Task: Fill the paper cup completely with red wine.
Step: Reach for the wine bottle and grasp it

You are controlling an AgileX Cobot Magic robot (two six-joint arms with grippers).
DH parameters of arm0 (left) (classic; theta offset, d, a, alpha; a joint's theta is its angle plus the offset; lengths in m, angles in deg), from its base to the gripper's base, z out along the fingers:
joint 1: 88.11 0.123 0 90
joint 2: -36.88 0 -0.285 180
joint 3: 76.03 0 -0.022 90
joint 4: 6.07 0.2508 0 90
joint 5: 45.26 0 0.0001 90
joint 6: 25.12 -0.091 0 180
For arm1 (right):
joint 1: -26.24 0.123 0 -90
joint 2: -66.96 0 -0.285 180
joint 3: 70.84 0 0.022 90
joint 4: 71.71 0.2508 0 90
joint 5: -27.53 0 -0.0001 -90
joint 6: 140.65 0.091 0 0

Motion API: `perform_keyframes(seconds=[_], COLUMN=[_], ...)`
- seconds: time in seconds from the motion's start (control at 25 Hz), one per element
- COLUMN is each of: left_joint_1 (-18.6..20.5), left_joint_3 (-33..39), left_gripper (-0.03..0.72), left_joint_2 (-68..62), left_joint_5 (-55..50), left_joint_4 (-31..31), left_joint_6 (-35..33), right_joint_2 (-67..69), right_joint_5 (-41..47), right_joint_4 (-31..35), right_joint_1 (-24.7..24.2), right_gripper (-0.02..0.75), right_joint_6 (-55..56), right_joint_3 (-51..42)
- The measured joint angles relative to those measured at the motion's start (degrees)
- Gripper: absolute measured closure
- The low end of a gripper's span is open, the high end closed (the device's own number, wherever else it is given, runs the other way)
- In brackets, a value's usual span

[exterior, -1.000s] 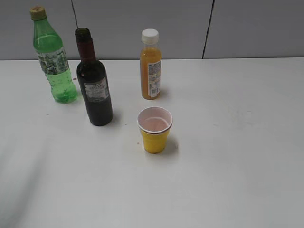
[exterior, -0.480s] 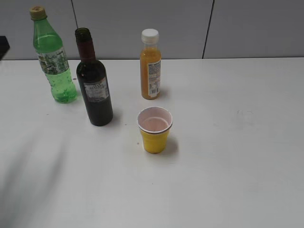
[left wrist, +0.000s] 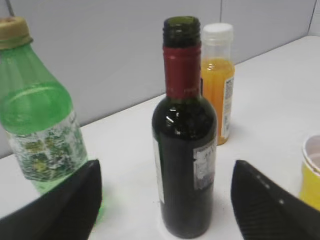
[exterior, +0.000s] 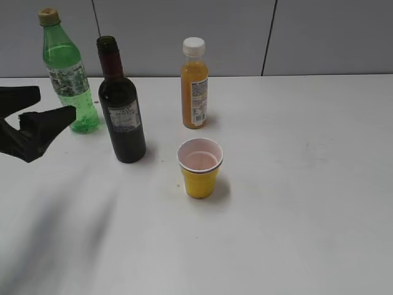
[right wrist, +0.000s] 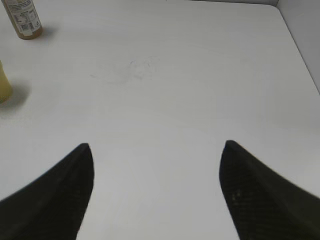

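The robot's left gripper needs to close on the body of the dark wine bottle, around the lower edge of its grey label (exterior: 126, 131) (left wrist: 187, 188).
The paper cup (exterior: 200, 168), yellow with a white rim and pinkish inside, stands upright at the table's middle; its edge shows in the left wrist view (left wrist: 311, 172) and in the right wrist view (right wrist: 4, 85). The dark wine bottle (exterior: 121, 107), uncapped, with maroon neck foil and a grey label, stands upright left of it and holds the red wine. My left gripper (exterior: 52, 103) is open at the left, short of the bottle; in the left wrist view the bottle (left wrist: 184, 135) stands between and beyond my open jaws (left wrist: 165, 177). My right gripper (right wrist: 156, 147) is open and empty, out of the exterior view.
A green plastic bottle (exterior: 69, 74) stands at the back left, close behind my left gripper. An orange juice bottle (exterior: 194, 84) with a white cap stands behind the cup. The white table (exterior: 307, 184) meets a grey wall at the back.
My left gripper has come into the exterior view from the left edge and moved right toward the wine bottle. The bottles and cup have not moved.
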Motion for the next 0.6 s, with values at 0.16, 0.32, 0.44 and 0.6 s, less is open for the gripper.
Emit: perform_keyframes(seconds=[0.16,0.32,0.44,0.6], left_joint_1=[0.0,0.0,0.0,-0.7], left_joint_3=[-0.1,-0.1,-0.4,-2.5], left_gripper=[0.01,-0.003,-0.004,-0.004], left_joint_2=[-6.9,-13.2,-17.2,-21.2], left_joint_5=[8.5,11.9,13.6,14.0], left_joint_4=[0.2,0.3,0.3,0.4], left_joint_6=[0.0,0.0,0.0,0.0], right_joint_2=[0.0,0.0,0.0,0.0], right_joint_5=[0.0,0.0,0.0,0.0], right_joint_4=[0.0,0.0,0.0,0.0], right_joint_1=[0.0,0.0,0.0,0.0], right_gripper=[0.148,0.148,0.148,0.148], right_joint_6=[-0.1,-0.1,-0.1,-0.1], right_joint_3=[0.0,0.0,0.0,0.0])
